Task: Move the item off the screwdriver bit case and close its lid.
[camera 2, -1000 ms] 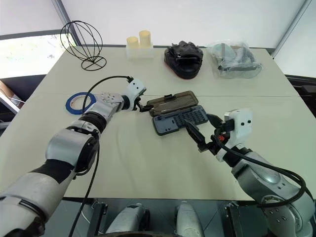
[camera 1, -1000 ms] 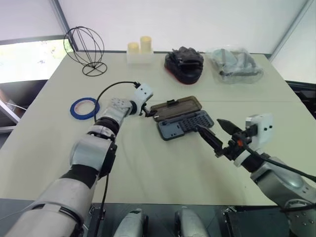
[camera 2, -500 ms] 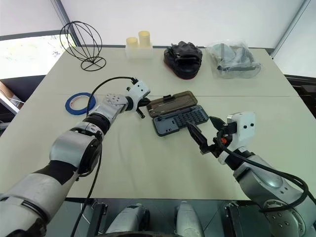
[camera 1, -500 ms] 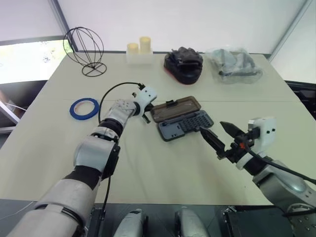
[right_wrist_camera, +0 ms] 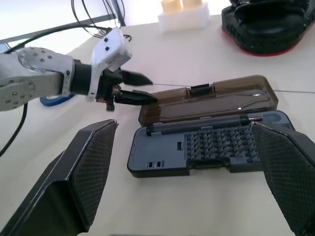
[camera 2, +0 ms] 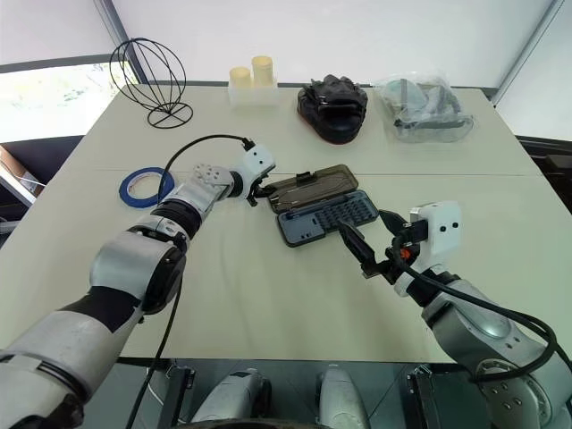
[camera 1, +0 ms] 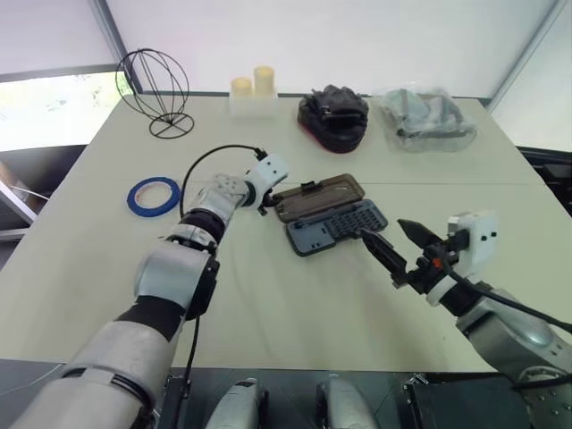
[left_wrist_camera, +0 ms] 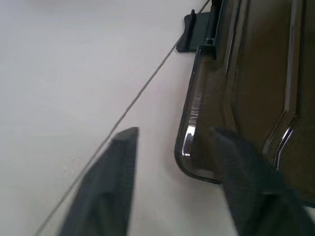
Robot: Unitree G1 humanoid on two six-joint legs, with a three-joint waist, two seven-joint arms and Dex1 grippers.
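Note:
The case lies crooked, my left gripper at its lid's corner; I should grip the lid's edge nearer its latch (left_wrist_camera: 194,91) and square the case.
The blue tape ring, the item (camera 1: 153,196), lies flat on the table, well to the left of the screwdriver bit case (camera 1: 336,227) and apart from it. The case stands open, its smoky brown lid (camera 1: 320,195) laid back flat behind the grey-blue base with its rows of bits (right_wrist_camera: 211,143). My left gripper (camera 1: 266,205) is open at the lid's left end. One finger (left_wrist_camera: 241,172) is over the lid's corner and the other is over bare table. My right gripper (camera 1: 384,232) hovers open at the case's near right corner, holding nothing.
Along the far edge stand a black wire sphere (camera 1: 154,89), two pale candles on a white block (camera 1: 253,92), a black bundle of gloves (camera 1: 333,116) and a clear plastic bag (camera 1: 424,116). A thin seam (left_wrist_camera: 142,93) runs across the table (camera 1: 295,304).
My left gripper has rolled slightly at the lid's left end without shifting place. The case, the lid, the tape ring and my right gripper stay where they were.

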